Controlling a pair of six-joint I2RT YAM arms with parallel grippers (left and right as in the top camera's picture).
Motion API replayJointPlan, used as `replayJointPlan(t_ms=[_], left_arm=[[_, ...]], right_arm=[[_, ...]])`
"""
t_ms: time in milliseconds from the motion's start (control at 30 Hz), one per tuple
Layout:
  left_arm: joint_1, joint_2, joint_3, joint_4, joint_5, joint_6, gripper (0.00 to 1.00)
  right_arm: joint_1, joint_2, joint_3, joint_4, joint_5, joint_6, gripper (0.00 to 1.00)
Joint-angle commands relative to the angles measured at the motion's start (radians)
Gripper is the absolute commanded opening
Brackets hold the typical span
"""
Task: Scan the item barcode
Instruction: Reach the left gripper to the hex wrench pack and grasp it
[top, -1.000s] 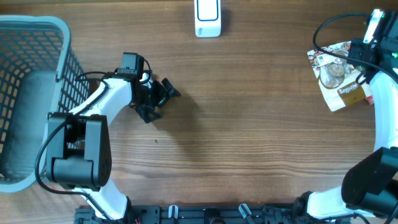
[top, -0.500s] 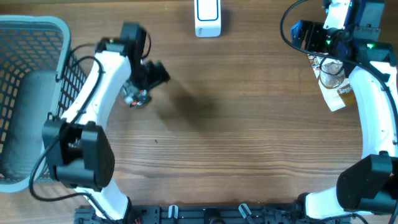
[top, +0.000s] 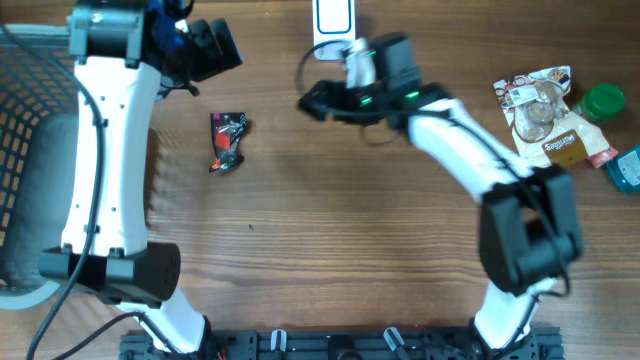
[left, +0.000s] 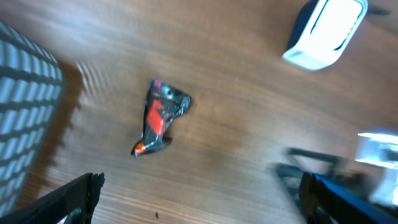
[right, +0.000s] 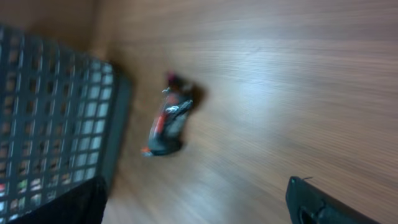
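Observation:
The robot's left gripper should next move to the packet's red middle (top: 223, 143) (left: 155, 124), next to the grey mesh basket, and close there.
The item, a small black and red packet (top: 227, 141), lies flat on the wooden table (top: 350, 240), with neither gripper touching it. My left gripper (top: 215, 48) hangs high above the table's far left, open and empty. In its wrist view the packet (left: 160, 117) lies ahead of the wide-apart fingers (left: 74, 199). My right gripper (top: 312, 101) reaches leftward over the middle, open, to the right of the packet. The right wrist view shows the packet (right: 169, 121) ahead and nothing between the fingers (right: 329, 202). The white scanner (top: 333, 18) stands at the far edge, partly hidden by the right arm.
A grey mesh basket (top: 25, 170) fills the left side, close to the packet (right: 50, 112). A snack bag (top: 545, 110), a green lid (top: 603, 103) and a blue object (top: 625, 168) lie at the far right. The scanner (left: 324, 31) also shows in the left wrist view.
My left arm has risen and drawn back to the far left, leaving the packet uncovered on the table. My right arm has swung from the snack bag leftward to the table's middle.

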Motion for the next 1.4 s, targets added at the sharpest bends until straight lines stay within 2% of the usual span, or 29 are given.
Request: replayJointPlan(t_ms=[0,133,433,567,667,733,833,867,1000,1200,1267,1367], left_arm=[[0.002,-0.019,0.121,-0.043,-0.067,0.02,1.0],[0.03,-0.039,0.125,-0.042,-0.088,0.02,1.0],[0.09,-0.117,0.125,-0.016,-0.088,0.02,1.0],[0.089,-0.107,0.112,-0.065,-0.088,0.01,1.0],[0.089,-0.099,0.085,-0.094,-0.095,0.018,1.0],[0.046,-0.078,0.082,-0.099,-0.123,0.016,1.0],[-0.046,-0.006,0.06,-0.113,-0.257,0.004,1.0],[-0.077,0.042,0.039,-0.121,-0.29,-0.009,1.0],[-0.145,0.208,0.006,-0.161,-0.422,-0.01,1.0],[-0.228,0.426,-0.01,-0.192,-0.552,-0.009,0.99],[-0.25,0.484,-0.076,-0.192,-0.604,-0.01,0.99],[-0.251,0.505,-0.269,-0.162,-0.615,-0.022,0.99]], right_arm=[[0.096,0.097,-0.005,0.115,-0.087,0.128,0.88],[0.176,0.183,-0.004,0.315,-0.082,0.206,0.82],[0.238,0.354,-0.003,0.575,-0.079,0.371,0.82],[0.207,0.368,-0.001,0.576,-0.058,0.353,0.8],[0.057,0.346,-0.001,0.513,-0.11,0.346,0.75],[-0.09,0.304,-0.001,0.352,-0.143,0.264,0.72],[-0.25,0.237,-0.001,0.057,-0.122,0.048,0.72],[-0.32,0.205,-0.001,-0.085,-0.057,-0.05,0.72],[-0.463,0.16,-0.001,-0.309,0.061,-0.215,0.73],[-0.509,0.161,-0.001,-0.342,0.061,-0.228,0.73],[-0.505,0.161,-0.001,-0.341,0.06,-0.227,0.73],[-0.505,0.161,-0.001,-0.343,0.06,-0.228,0.73]])
